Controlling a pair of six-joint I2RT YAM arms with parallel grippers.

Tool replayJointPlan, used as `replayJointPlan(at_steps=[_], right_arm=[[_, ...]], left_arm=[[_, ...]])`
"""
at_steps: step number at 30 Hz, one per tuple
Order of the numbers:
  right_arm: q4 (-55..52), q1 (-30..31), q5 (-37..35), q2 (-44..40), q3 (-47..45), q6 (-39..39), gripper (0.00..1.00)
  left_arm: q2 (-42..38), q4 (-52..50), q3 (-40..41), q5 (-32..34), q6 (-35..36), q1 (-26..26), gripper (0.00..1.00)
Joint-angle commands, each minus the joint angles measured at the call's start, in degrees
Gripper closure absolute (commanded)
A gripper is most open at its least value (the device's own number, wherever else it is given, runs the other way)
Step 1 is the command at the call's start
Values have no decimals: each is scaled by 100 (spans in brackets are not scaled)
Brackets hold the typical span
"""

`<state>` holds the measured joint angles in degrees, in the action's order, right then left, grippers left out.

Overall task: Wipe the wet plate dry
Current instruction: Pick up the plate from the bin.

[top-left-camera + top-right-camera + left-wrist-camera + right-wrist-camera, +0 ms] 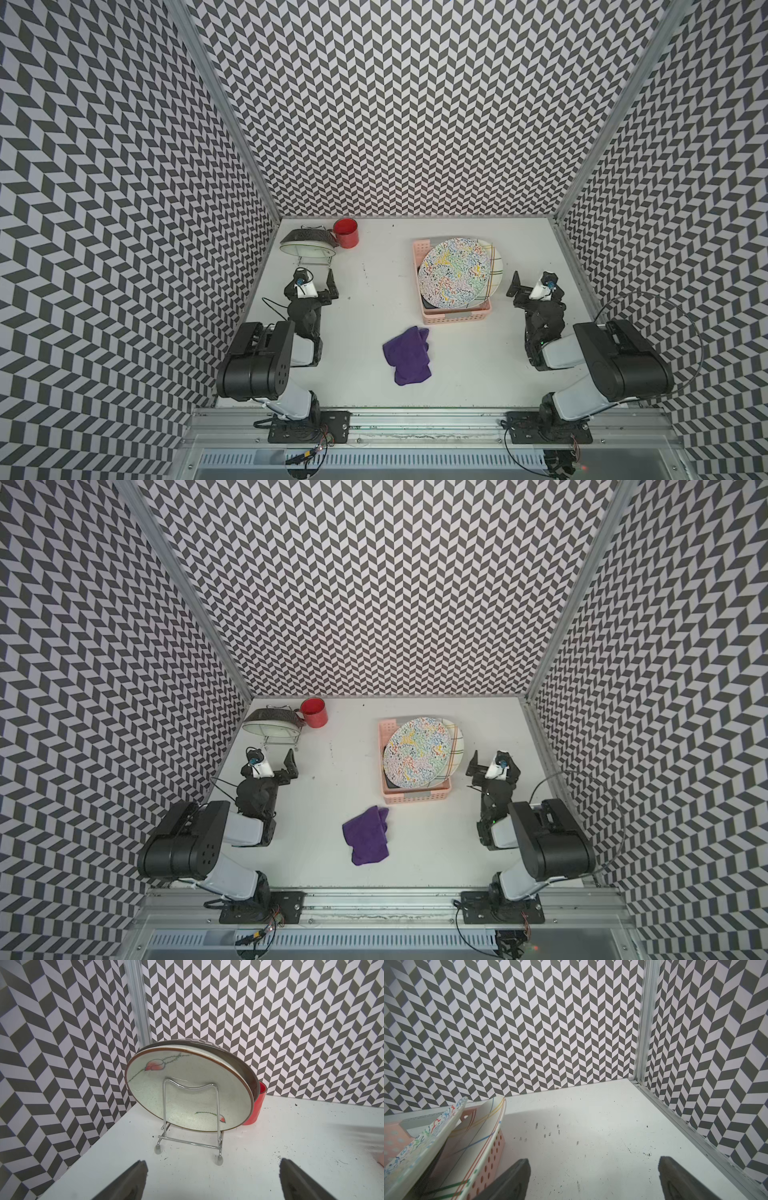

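The plate with colourful squiggles has its rim [489,273] [444,1142] next to the white plate with coloured lines on one side. Next, my right gripper closes on it on that side.
A plate with colourful squiggles [453,272] leans on top in a pink basket [457,318], in both top views. Behind it stands a white plate with coloured lines [495,261], and a dark one lies beneath. I cannot tell which plate is wet. A crumpled purple cloth [407,355] lies on the table in front of the basket. My right gripper [536,279] hovers open and empty just right of the basket; its wrist view shows both plate rims [425,1136] beside one finger. My left gripper [316,279] is open and empty, facing the rack.
At the back left a wire rack [191,1142] holds a floral plate [187,1088] and a dark plate [305,236] behind it. A red cup [346,232] stands next to the rack. Patterned walls close in the table on three sides.
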<state>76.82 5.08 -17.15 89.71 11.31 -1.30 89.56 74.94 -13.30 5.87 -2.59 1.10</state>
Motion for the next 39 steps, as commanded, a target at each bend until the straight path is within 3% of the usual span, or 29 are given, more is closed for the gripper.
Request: replayJointPlan(at_steps=[1,14,18,20,22,23,24,26,29,33,36,39], right_arm=[[397,32,-88,59,2,0,0],[282,3,-325,-119,-72,-172,0],[955,121,-268,-363,-451,102,0],[27,296,-934,-1275,-270,78,0],[-1364,347,-1224,-2463,46,-839,0],[-2844,318,-901,-3134,612,-1591,3],[-3941,304,-369,-3480,1048,-1862,3],[-5309,309,835,-3802,1729,-2225,4],[-6558,313,2567,-3607,2487,-2334,10],[-8020,359,3995,-2716,3684,-2204,23],[-8527,506,3640,-2075,4132,-2009,27],[-8582,509,3233,-1645,4271,-1973,28]], left_arm=[[2,26,-17,-3,114,-84,0],[8,31,-15,3,123,-88,0],[5,-4,-37,86,126,-113,0],[-148,-289,-120,654,11,-177,0],[-900,-1527,-424,918,-41,-231,0],[-1485,-2231,-632,1167,-448,-328,0],[-1940,-2805,-773,1113,-1044,-337,0],[-2585,-3934,-1119,548,-2365,-396,0],[-2921,-4923,-1552,-403,-3438,-1002,0],[-2551,-5509,-2104,-616,-3667,-2455,2],[-1966,-5641,-2528,-651,-3660,-3095,14],[-1270,-5988,-3027,-840,-3625,-3245,20]])
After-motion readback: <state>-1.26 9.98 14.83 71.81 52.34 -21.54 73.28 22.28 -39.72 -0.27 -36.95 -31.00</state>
